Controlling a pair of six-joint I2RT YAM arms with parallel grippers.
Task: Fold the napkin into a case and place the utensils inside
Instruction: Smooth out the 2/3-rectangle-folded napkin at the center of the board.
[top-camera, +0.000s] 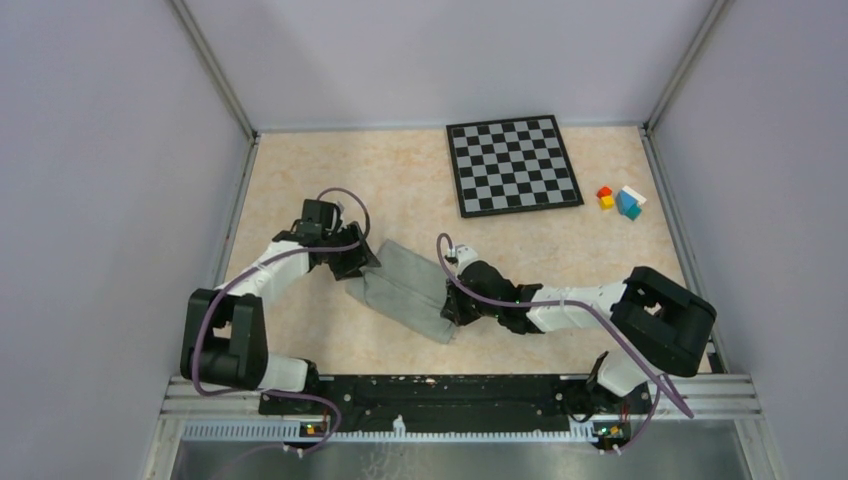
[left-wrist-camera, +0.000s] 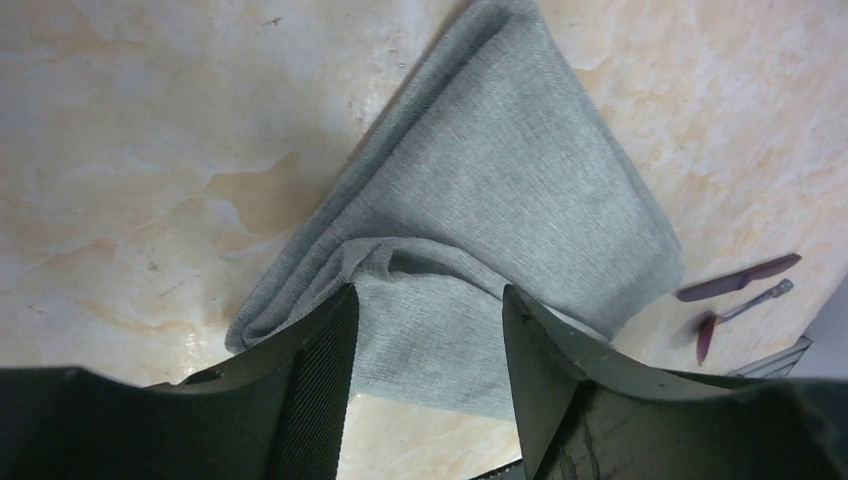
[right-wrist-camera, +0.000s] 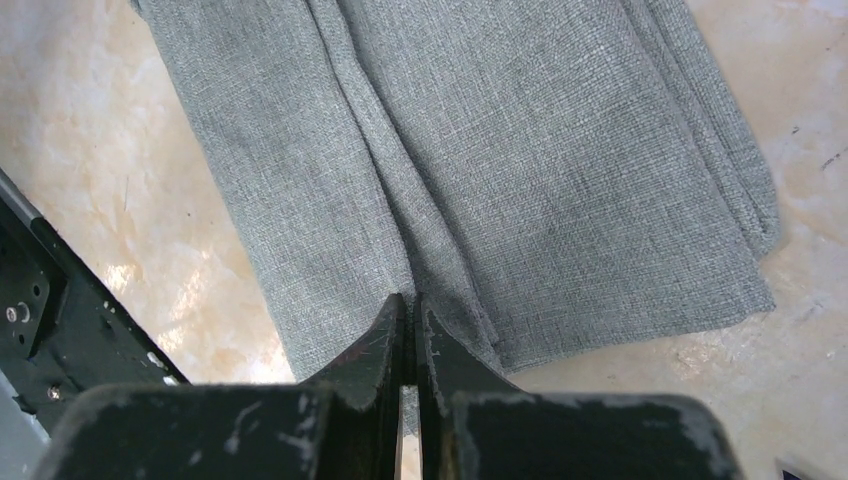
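Note:
The napkin's fold is bunched by a raised pucker, so my left gripper needs to pinch the napkin's end (left-wrist-camera: 302, 318) beside the pucker while my right gripper smooths along the fold.
The grey-green napkin (top-camera: 405, 290) lies folded into a narrow strip in the middle of the table. My left gripper (top-camera: 350, 262) is over its far-left end, open, and a raised fold of the napkin (left-wrist-camera: 500, 200) lies below its fingers (left-wrist-camera: 325, 350). My right gripper (top-camera: 452, 308) is at the near-right end, shut on a pinched ridge of the napkin (right-wrist-camera: 520, 150); its tips (right-wrist-camera: 410, 300) press together. In the left wrist view the dark knife (left-wrist-camera: 738, 278) and the spoon (left-wrist-camera: 735, 315) lie on the table beyond the cloth. In the top view they are hidden.
A black-and-white chessboard (top-camera: 512, 165) lies at the back. Small coloured blocks (top-camera: 620, 200) sit to its right. The black base rail (top-camera: 450, 390) runs along the near edge, close to the napkin's near end. Walls close in the left, right and back sides.

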